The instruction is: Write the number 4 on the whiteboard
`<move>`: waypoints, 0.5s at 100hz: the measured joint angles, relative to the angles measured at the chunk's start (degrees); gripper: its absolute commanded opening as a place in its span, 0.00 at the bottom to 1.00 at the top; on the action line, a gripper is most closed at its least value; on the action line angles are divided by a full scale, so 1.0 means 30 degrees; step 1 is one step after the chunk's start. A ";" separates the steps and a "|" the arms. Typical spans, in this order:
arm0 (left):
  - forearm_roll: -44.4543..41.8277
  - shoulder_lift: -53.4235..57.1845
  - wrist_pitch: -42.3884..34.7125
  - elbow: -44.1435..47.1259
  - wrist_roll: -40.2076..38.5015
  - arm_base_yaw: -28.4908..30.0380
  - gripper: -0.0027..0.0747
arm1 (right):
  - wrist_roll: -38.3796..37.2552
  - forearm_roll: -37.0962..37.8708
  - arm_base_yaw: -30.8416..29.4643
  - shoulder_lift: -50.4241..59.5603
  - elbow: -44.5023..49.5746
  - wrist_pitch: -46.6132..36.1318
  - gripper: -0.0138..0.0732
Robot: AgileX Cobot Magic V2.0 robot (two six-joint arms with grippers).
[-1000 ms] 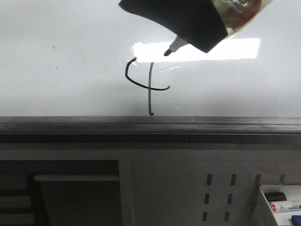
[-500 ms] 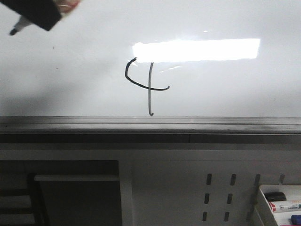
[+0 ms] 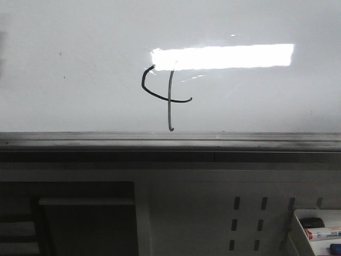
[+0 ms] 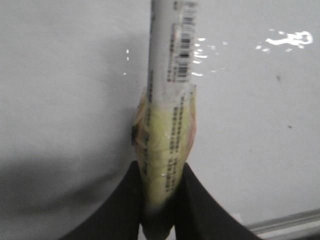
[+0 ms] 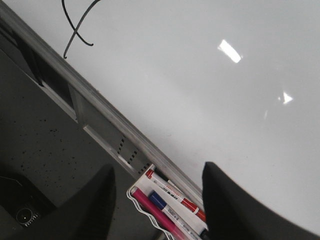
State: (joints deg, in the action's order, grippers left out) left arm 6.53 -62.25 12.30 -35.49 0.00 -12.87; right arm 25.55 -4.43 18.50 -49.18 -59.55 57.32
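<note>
I will let go of the marker with my left gripper on the whiteboard [image 3: 1, 61] [image 4: 155, 125] beyond the small dark specks, away from the number 4. The marker is now held just above the whiteboard.
The number 4 [image 3: 167, 97] is drawn in thin black marker on the whiteboard [image 3: 80, 69], just above its dark bottom rail, with the light glare over its top. Part of it shows in the right wrist view [image 5: 76, 27]. No gripper shows in the front view. In the left wrist view my left gripper [image 4: 159, 200] is shut on a marker [image 4: 170, 75] wrapped in yellowish tape, held in front of the whiteboard [image 4: 60, 100]. My right gripper [image 5: 157, 205] is open and empty, off the whiteboard [image 5: 200, 85].
A grey panel with slot holes [image 3: 248, 224] hangs below the rail. A white tray [image 3: 317, 232] at the lower right holds several markers; it also shows between my right fingers [image 5: 170, 202]. A dark opening [image 3: 64, 218] is at the lower left.
My left gripper with the marker moved from above the 4 leftward across the board and out of the front view. The 4 is unchanged.
</note>
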 measured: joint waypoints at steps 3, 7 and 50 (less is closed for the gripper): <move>0.0003 -0.0254 -0.0139 0.0000 0.0000 0.0085 0.01 | 0.0000 0.0000 0.0000 0.0000 0.0000 -0.0061 0.55; 0.0031 -0.0625 -0.0279 0.0000 0.0000 0.0161 0.01 | -0.0035 0.0000 0.0000 0.0000 0.0000 -0.0148 0.55; 0.0053 -0.1370 -0.0812 0.0011 0.0000 0.0161 0.01 | -0.0035 0.0000 0.0000 0.0000 0.0000 -0.0354 0.55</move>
State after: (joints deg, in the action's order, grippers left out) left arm 6.69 -66.36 9.86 -35.46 0.00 -12.39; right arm 25.45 -4.43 18.50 -49.18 -59.55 56.25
